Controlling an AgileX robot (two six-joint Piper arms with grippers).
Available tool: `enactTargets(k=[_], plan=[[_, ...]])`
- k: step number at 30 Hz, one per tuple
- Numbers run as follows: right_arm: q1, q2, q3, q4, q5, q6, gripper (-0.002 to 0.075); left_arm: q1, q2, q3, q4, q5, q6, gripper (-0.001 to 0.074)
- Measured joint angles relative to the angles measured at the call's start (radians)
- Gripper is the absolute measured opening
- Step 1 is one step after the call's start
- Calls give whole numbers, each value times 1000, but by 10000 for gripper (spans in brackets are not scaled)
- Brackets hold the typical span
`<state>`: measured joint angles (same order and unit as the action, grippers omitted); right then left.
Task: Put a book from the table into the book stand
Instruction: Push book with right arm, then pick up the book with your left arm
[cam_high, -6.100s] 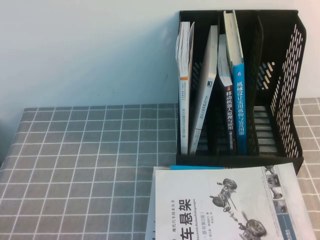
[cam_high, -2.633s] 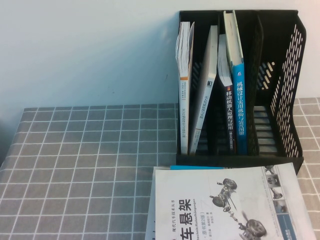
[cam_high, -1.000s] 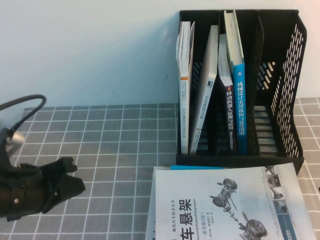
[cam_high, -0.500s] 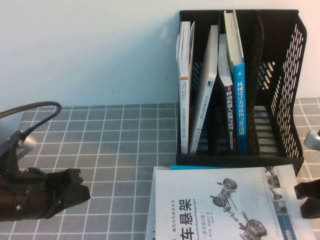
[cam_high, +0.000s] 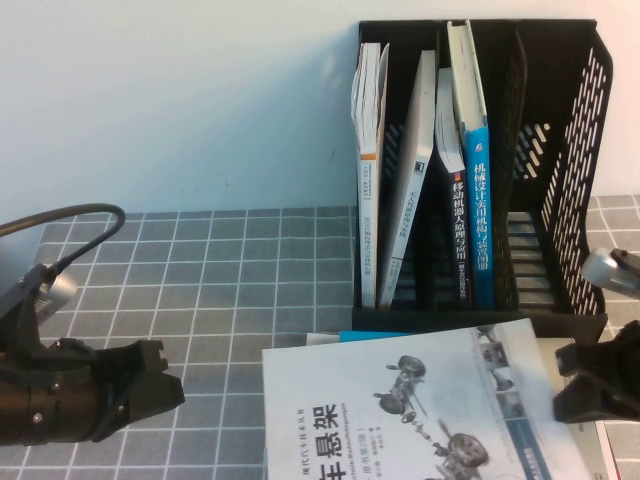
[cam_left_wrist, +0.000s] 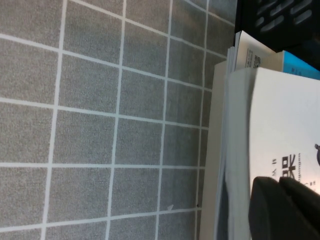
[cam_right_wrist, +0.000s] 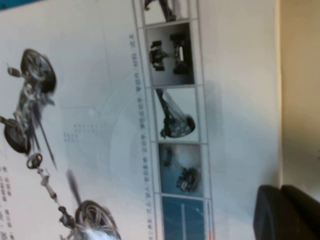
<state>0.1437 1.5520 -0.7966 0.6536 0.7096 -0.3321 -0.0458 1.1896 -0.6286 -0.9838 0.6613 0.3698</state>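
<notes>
The robot's left gripper should next move to the white-grey book's edge (cam_high: 268, 430) (cam_left_wrist: 242, 176) beside its big black characters and close there.
The book (cam_high: 400, 420), white-grey with car suspension drawings and big black characters, lies on top of a stack at the table's (cam_high: 220, 280) front, turned slightly askew. The black book stand (cam_high: 560, 150) stands behind it. My left gripper (cam_high: 165, 385) is shut, low over the cloth, left of the book and apart from it. In the left wrist view its tips (cam_left_wrist: 282, 187) point at the book's cover (cam_left_wrist: 285, 125). My right gripper (cam_high: 575, 385) is shut at the book's right edge. In the right wrist view its tips (cam_right_wrist: 281, 192) sit over the cover's margin (cam_right_wrist: 240, 100).
Two compartments of the stand hold upright books (cam_high: 370, 170), (cam_high: 415, 180), (cam_high: 470, 150); the rightmost compartment (cam_high: 530, 240) holds none. A blue book's edge (cam_high: 375, 336) and other books (cam_left_wrist: 220, 150) lie under the top book. Open cloth lies to the left.
Both arms have come into view. The right gripper has moved in from the right edge, and the book has slid left and turned a little. The left gripper has moved in from the left.
</notes>
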Motion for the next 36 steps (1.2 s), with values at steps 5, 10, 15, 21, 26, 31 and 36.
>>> enactTargets(k=[5, 10, 15, 21, 26, 31, 36], plan=[[42, 30, -6, 63, -12, -29, -3, 0, 0, 0, 0, 0, 0, -3], [104, 46, -11, 94, -38, -33, -3, 0, 0, 0, 0, 0, 0, -3], [119, 48, -11, 120, -45, -47, -3, 0, 0, 0, 4, -3, 0, -3], [123, -6, 1, 99, -43, -80, -3, 0, 0, 0, 4, -12, 0, -3], [127, -152, -19, 16, -41, -98, -3, 11, 0, 0, -12, 7, 14, -3], [128, -304, -85, -64, -38, -102, -3, 133, 0, 0, -134, 114, 121, -3], [128, -418, -119, -106, -17, -111, -3, 289, 0, 2, -301, 259, 257, -3]])
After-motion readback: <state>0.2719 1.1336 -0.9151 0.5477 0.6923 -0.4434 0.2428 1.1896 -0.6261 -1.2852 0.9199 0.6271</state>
